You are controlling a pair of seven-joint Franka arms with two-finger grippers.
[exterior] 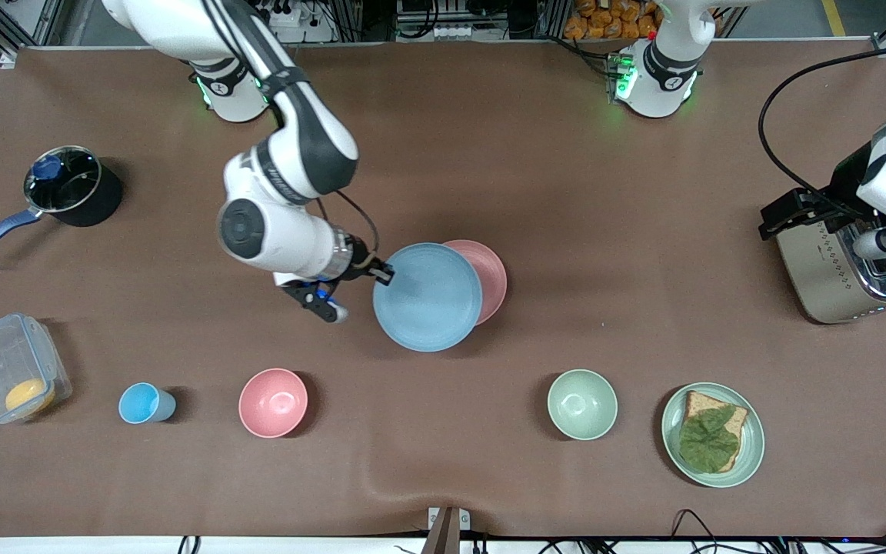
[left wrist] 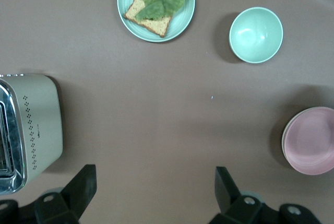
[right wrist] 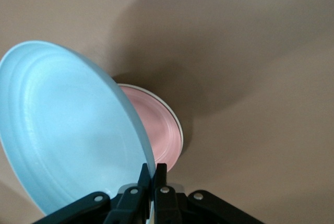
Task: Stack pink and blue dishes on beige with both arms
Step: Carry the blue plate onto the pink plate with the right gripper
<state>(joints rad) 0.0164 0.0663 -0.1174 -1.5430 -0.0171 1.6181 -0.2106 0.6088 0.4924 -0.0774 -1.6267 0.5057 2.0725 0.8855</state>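
Note:
My right gripper has the light blue plate. I should let go of it on top of the pale pink plate (exterior: 458,285) (right wrist: 136,132), squarely centred over it.
My right gripper (exterior: 383,273) (right wrist: 153,174) is shut on the rim of the light blue plate (exterior: 428,296) (right wrist: 68,130). It holds the plate tilted in the air, partly over the pale pink plate (exterior: 489,277) (right wrist: 159,130) (left wrist: 312,140). The pink plate lies on the beige plate (left wrist: 283,140) (right wrist: 180,129), of which only a thin cream rim shows. My left gripper (left wrist: 154,187) hangs open with nothing between its fingers, above bare table beside the toaster (exterior: 843,269) (left wrist: 31,125) at the left arm's end.
Nearer the front camera stand a pink bowl (exterior: 273,402), a small blue cup (exterior: 143,403), a mint bowl (exterior: 582,404) and a mint plate with toast and lettuce (exterior: 712,435). A clear container (exterior: 12,377) and a dark pot (exterior: 70,188) sit at the right arm's end.

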